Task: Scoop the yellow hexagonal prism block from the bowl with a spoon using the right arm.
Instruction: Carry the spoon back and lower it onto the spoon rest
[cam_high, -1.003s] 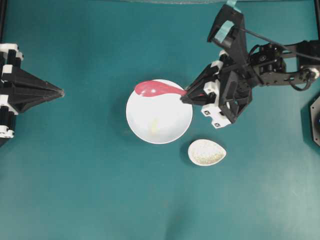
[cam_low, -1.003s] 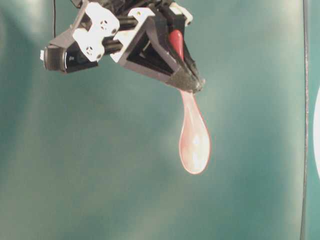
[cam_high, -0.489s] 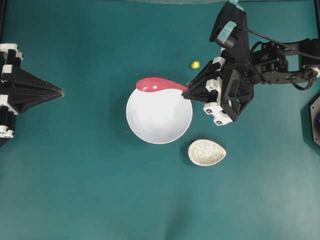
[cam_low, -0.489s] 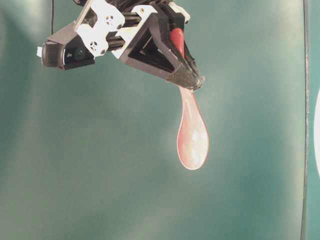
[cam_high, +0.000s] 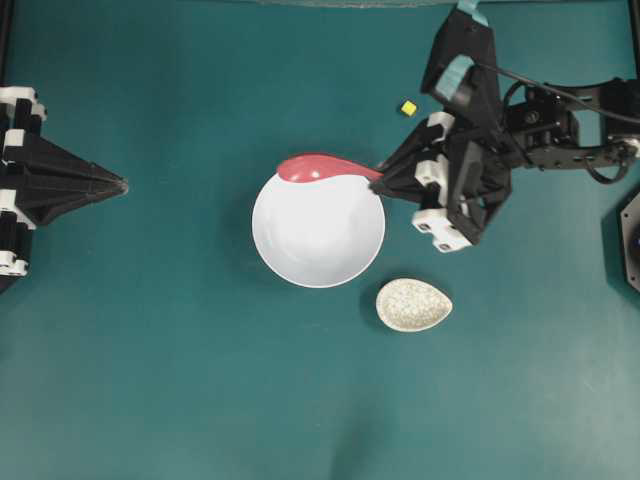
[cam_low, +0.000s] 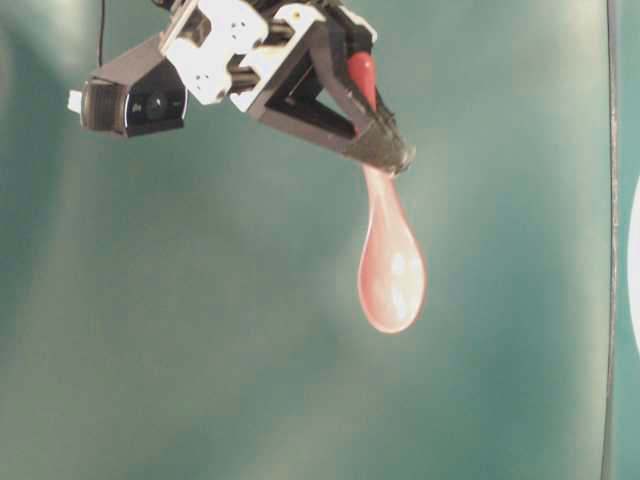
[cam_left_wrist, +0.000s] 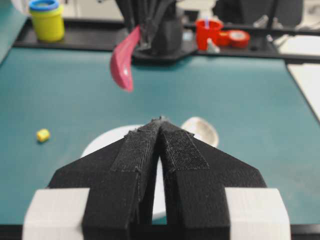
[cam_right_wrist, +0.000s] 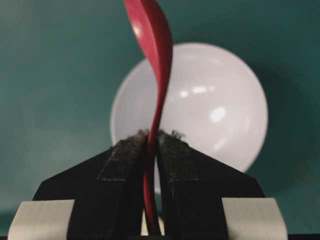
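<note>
I will release the pinkish-red spoon from my right gripper, head resting in the speckled egg-shaped dish (cam_high: 433, 305).
The white bowl (cam_high: 318, 240) sits mid-table with nothing in it. The yellow hexagonal prism block (cam_high: 407, 108) lies on the teal table outside the bowl, behind and right of it; the left wrist view shows that block (cam_left_wrist: 43, 135) on the mat left of the bowl (cam_left_wrist: 102, 142). My right gripper (cam_high: 381, 177) is shut on the handle of the pinkish-red spoon (cam_high: 315, 168), whose head hangs in the air over the bowl's far rim. In the right wrist view the spoon (cam_right_wrist: 154, 45) rises from between the pads above the bowl (cam_right_wrist: 220, 110). My left gripper (cam_high: 124, 185) rests shut at the left edge.
A small speckled egg-shaped dish (cam_high: 413, 305) lies right of the bowl's front. The left wrist view shows a yellow tub (cam_left_wrist: 46, 20) and a red cup (cam_left_wrist: 207, 32) on a dark ledge beyond the table. The table-level view shows the spoon (cam_low: 392, 285) hanging from the gripper (cam_low: 392, 158).
The yellow block left the bowl and rolled back-right across the table. The right gripper and spoon shifted slightly right and back. The left arm stayed still.
</note>
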